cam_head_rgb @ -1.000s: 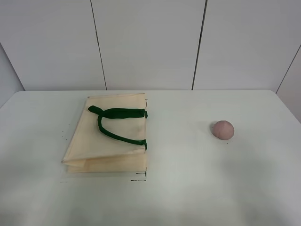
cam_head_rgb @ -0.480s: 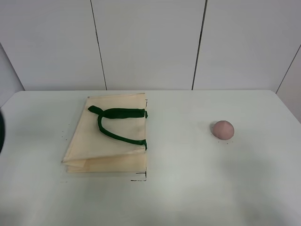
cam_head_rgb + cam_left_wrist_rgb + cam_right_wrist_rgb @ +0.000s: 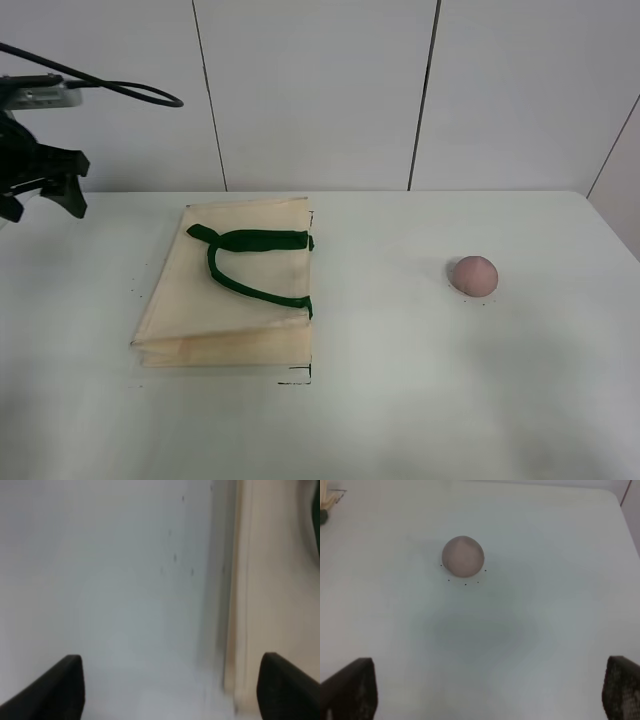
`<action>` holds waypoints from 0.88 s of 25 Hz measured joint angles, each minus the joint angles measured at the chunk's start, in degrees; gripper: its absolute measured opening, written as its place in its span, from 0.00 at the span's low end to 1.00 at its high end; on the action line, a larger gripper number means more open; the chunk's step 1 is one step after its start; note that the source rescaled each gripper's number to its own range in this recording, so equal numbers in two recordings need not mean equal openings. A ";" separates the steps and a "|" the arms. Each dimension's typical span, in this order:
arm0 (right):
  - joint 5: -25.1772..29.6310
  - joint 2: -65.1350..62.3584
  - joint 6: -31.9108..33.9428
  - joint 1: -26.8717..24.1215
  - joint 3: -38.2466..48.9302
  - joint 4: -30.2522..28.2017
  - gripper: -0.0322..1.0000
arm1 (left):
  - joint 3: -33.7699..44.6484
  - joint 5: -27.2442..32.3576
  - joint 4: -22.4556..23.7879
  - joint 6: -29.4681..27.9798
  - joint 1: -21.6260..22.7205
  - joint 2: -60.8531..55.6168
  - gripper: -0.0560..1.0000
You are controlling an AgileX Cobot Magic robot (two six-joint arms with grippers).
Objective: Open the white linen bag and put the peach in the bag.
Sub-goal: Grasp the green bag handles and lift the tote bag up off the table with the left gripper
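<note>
The robot's left gripper needs to next go to the middle bend of the dark green handle (image 3: 212,257) (image 3: 316,517) on the white linen bag and close there.
The white linen bag (image 3: 235,300) lies flat and closed on the left half of the table, its dark green handles (image 3: 250,262) on top. Its cream edge shows in the left wrist view (image 3: 270,580). The dull-pink peach (image 3: 473,275) sits alone on the right half and also shows in the right wrist view (image 3: 463,555). My left gripper (image 3: 43,205) hangs open and empty above the table's far left, left of the bag; its fingers (image 3: 55,690) stand wide apart. My right gripper (image 3: 487,695) is open and empty, well short of the peach; the exterior view does not show it.
The white table (image 3: 400,400) has small black marks near the bag's front corner (image 3: 300,378). A white panelled wall (image 3: 320,90) stands behind. A black cable (image 3: 120,90) trails from the left arm.
My left arm has come into the exterior view at the far left and moved up to the upper left of the picture. The bag and peach have not moved.
</note>
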 joint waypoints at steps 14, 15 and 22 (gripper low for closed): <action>0.00 0.00 0.00 0.00 0.00 0.00 1.00 | -22.16 2.52 -1.45 -13.06 -17.77 27.53 1.00; 0.00 0.00 0.00 0.00 0.00 0.00 1.00 | -23.26 2.52 -1.45 -13.72 -18.56 28.92 1.00; 0.00 0.00 0.00 0.00 0.00 0.00 1.00 | -25.03 -0.26 -1.22 -16.37 -19.43 35.99 1.00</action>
